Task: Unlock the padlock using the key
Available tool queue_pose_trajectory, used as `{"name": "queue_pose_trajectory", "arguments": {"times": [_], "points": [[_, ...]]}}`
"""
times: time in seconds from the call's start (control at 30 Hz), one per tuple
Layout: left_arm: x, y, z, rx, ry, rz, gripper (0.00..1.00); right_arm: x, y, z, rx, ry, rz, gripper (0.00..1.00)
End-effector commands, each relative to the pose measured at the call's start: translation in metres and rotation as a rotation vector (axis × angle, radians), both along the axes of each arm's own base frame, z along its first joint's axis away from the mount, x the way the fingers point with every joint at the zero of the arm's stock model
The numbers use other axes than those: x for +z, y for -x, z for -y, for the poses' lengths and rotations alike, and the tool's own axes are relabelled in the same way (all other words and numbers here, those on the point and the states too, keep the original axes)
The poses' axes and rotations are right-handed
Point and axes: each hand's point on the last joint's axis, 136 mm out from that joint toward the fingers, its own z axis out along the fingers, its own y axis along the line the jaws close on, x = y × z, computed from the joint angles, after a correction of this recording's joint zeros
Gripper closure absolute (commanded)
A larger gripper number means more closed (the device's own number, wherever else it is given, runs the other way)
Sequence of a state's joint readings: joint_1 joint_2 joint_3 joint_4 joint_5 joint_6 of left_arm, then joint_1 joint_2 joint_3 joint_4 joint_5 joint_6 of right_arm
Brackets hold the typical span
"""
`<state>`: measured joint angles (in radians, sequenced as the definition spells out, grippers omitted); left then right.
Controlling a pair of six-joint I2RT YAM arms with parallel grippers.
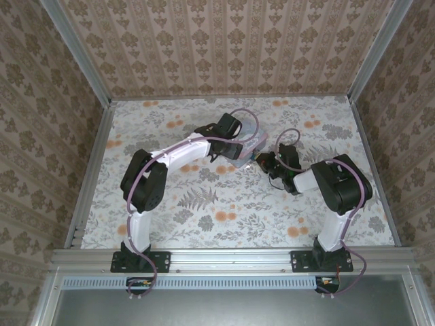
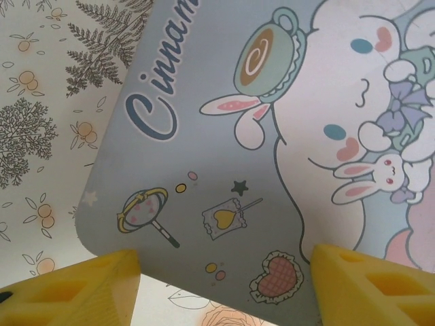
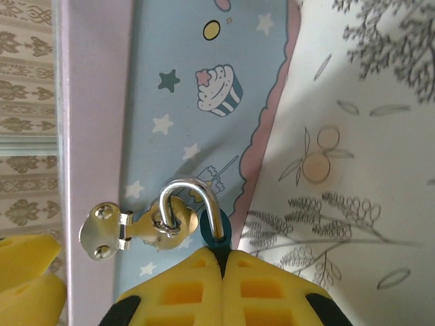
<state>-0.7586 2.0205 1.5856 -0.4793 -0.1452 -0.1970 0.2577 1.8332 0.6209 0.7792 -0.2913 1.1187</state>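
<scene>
Next, I let go of the padlock with my right gripper on the floral tabletop point(image 1: 237, 194) beside the grey fern print, in front of the tin.
The padlock point(image 3: 217, 234) has a small teal body, and its silver shackle point(image 3: 187, 185) hooks through the ring of the metal hasp point(image 3: 109, 231) on the pale blue cartoon tin point(image 3: 183, 102). My right gripper point(image 3: 223, 255) is shut on the padlock's body, which is mostly hidden between the yellow pads. The key is hidden from view. My left gripper point(image 2: 223, 261) hovers over a corner of the tin's lid point(image 2: 204, 170), its yellow fingers point(image 2: 102, 285) wide apart and open. From above, the left gripper point(image 1: 231, 139) covers the tin point(image 1: 253, 142) and the right gripper point(image 1: 262, 161) sits at its near right side.
The floral tabletop point(image 1: 224, 210) is fenced by metal rails point(image 1: 92, 170) and patterned walls. Both arms meet at the table's middle back. Bare floral surface lies in front of the tin and to the left and right.
</scene>
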Motion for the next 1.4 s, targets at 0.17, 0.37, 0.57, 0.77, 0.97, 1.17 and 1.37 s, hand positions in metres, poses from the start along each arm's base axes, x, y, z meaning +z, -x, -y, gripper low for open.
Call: {"name": "queue_pose_trajectory", "arguments": {"times": [0.17,0.37,0.57,0.77,0.97,1.17,1.37], "points": [[-0.053,0.026,-0.032,-0.013,-0.174,-0.132,0.33,-0.007,-0.006,0.041,0.003,0.22,-0.08,1.0],[-0.052,0.025,-0.03,-0.01,-0.171,-0.135,0.33,-0.001,-0.006,0.045,0.049,0.239,-0.07,1.0],[-0.023,0.02,-0.018,-0.017,-0.103,-0.112,0.3,0.019,0.016,0.031,0.1,0.142,-0.012,1.0],[0.033,0.015,-0.002,-0.024,0.038,-0.061,0.26,0.061,0.052,0.0,0.219,0.101,0.068,1.0],[0.088,0.013,-0.014,0.025,0.177,0.002,0.2,0.083,0.096,-0.046,0.362,0.097,0.115,1.0],[0.124,0.021,-0.046,0.091,0.259,0.066,0.07,0.072,0.137,-0.097,0.476,0.063,0.118,1.0],[0.141,0.041,-0.083,0.169,0.308,0.113,0.0,0.047,0.16,-0.143,0.567,-0.009,0.069,1.0]]}}
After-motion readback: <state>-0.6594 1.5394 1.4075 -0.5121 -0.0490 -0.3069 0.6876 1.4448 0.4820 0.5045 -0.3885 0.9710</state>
